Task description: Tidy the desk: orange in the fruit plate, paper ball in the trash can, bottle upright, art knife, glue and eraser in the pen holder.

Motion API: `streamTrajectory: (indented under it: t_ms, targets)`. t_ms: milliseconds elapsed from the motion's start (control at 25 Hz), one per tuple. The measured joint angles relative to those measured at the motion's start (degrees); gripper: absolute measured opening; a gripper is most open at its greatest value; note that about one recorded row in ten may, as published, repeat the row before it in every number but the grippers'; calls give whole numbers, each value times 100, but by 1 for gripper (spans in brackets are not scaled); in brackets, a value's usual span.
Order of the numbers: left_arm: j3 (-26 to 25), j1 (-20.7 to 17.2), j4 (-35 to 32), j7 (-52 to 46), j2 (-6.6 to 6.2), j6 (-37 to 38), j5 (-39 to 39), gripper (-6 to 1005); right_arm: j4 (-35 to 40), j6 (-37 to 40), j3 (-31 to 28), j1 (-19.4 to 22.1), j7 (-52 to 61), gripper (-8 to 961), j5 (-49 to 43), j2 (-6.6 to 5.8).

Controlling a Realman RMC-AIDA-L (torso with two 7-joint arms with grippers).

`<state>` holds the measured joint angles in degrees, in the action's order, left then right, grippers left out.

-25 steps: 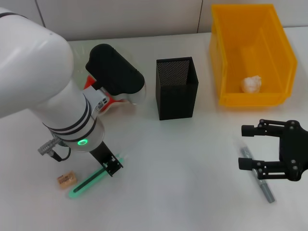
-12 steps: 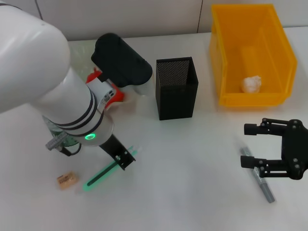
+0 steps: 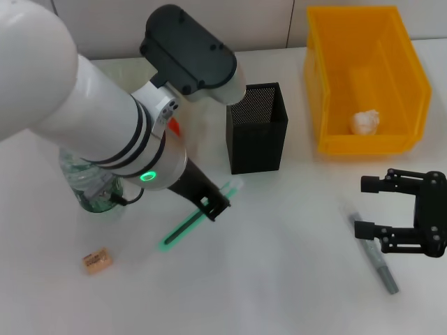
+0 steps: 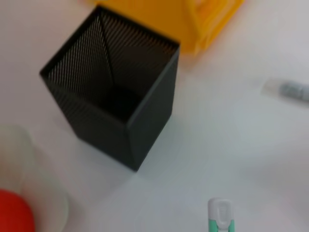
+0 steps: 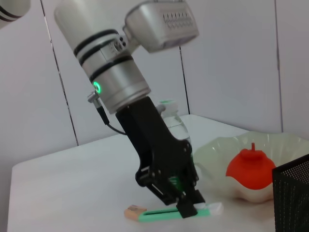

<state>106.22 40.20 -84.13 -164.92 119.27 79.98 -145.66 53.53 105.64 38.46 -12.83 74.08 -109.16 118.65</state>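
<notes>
My left gripper has the green utility knife. It will let go of it inside the open top of the black mesh pen holder (image 3: pixel 260 105) (image 4: pixel 115 72). The utility knife is now tilted just beside the holder.
My left gripper (image 3: pixel 215 206) is shut on a green utility knife with a white cap (image 4: pixel 220 215) and holds it tilted, just left of the black mesh pen holder (image 3: pixel 256 129). Farther right, my open right gripper (image 3: pixel 363 207) hovers over the upper end of the grey art knife (image 3: pixel 378 259), which lies flat. The tan eraser (image 3: pixel 96 261) lies at the near left. The clear bottle (image 3: pixel 94 188) stands upright beside my left arm. The orange (image 5: pixel 251 166) rests in the pale fruit plate (image 5: pixel 217 150). A paper ball (image 3: pixel 364 122) lies in the yellow trash can (image 3: pixel 408 143).
My bulky left arm (image 3: pixel 84 118) hides most of the fruit plate in the head view. The trash can stands at the back right, close to the pen holder's right side. A white wall runs along the table's far edge.
My left gripper has carried the green utility knife up and to the right, from near the eraser to beside the pen holder. The bottle has come into view. My right gripper drifted slightly right.
</notes>
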Motion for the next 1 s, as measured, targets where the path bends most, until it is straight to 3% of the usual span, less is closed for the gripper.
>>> streamTrajectory:
  t_ms: [520, 920, 1000]
  targets:
    - [-320, -418, -1459, 5, -17, -425, 172, 238, -88, 1, -24, 0, -51, 762, 0, -11]
    - [-382, -613, -1682, 94, -33, -1183, 411, 248, -97, 1, -33, 0, -54, 761, 0, -2]
    - [-346, -682, -1650, 221, -35, -1699, 548, 250, -97, 0, -32, 0, -58, 761, 0, 5]
